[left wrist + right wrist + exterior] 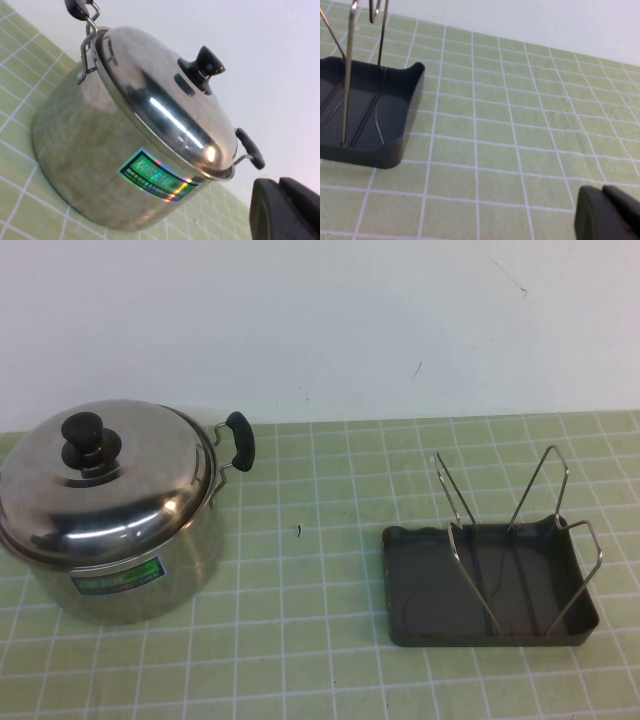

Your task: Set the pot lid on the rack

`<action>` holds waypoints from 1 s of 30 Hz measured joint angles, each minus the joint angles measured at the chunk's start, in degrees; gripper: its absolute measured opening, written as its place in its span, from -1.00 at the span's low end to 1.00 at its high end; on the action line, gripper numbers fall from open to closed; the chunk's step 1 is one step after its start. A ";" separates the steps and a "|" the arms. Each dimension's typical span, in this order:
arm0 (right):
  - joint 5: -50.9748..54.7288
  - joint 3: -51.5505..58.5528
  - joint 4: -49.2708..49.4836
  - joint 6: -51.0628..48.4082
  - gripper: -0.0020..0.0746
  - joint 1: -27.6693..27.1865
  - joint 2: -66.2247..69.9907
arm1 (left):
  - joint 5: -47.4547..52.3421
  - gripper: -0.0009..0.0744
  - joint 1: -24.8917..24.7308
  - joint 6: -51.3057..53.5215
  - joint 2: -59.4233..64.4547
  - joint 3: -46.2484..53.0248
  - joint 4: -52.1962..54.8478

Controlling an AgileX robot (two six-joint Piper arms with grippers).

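The pot lid's black knob [83, 432] [207, 62] is the next place for my left gripper to go and close, because the lid will lift by it.
The pot lid [110, 475], shiny domed steel with a black knob [84, 432], sits closed on the steel pot [130, 575] at the table's left. It also shows in the left wrist view [165, 105], with its knob [202, 67]. The rack [420, 590], a dark grey tray with upright wire loops [520, 530], stands at the right; one corner shows in the right wrist view [370, 120]. My left gripper [279, 187] is shut and empty, near the pot and apart from it. My right gripper [602, 192] is shut and empty, over bare mat beside the rack. Neither arm shows in the high view.
The pot has a green label [118, 580] and black side handles [240, 440]. A green tiled mat [320, 640] covers the table up to a white wall [350, 320] at the back. Open mat lies between pot and rack.
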 joint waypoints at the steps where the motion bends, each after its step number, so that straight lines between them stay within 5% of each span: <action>1: 0.00 0.00 0.00 0.00 -0.95 0.00 0.00 | 0.19 -0.99 0.00 1.00 0.00 0.00 -0.14; 9: 0.00 0.00 0.00 0.00 -0.95 0.00 0.00 | 8.64 -0.99 0.00 18.60 4.47 -9.71 3.48; 14: 0.00 0.00 0.00 0.00 -0.95 0.00 0.00 | 1.59 -0.91 0.00 27.29 19.12 -18.35 12.86; 18: 0.00 0.00 0.00 0.00 -0.95 0.00 0.00 | -11.91 -0.37 0.06 26.25 30.59 -19.82 21.69; 23: 0.00 0.00 0.00 0.00 -0.95 0.00 0.00 | -30.33 0.49 -1.68 6.97 44.79 -20.98 38.81; 30: 0.00 0.00 0.00 0.00 -0.95 0.00 0.00 | -38.03 0.69 -2.23 1.38 64.68 -28.77 47.23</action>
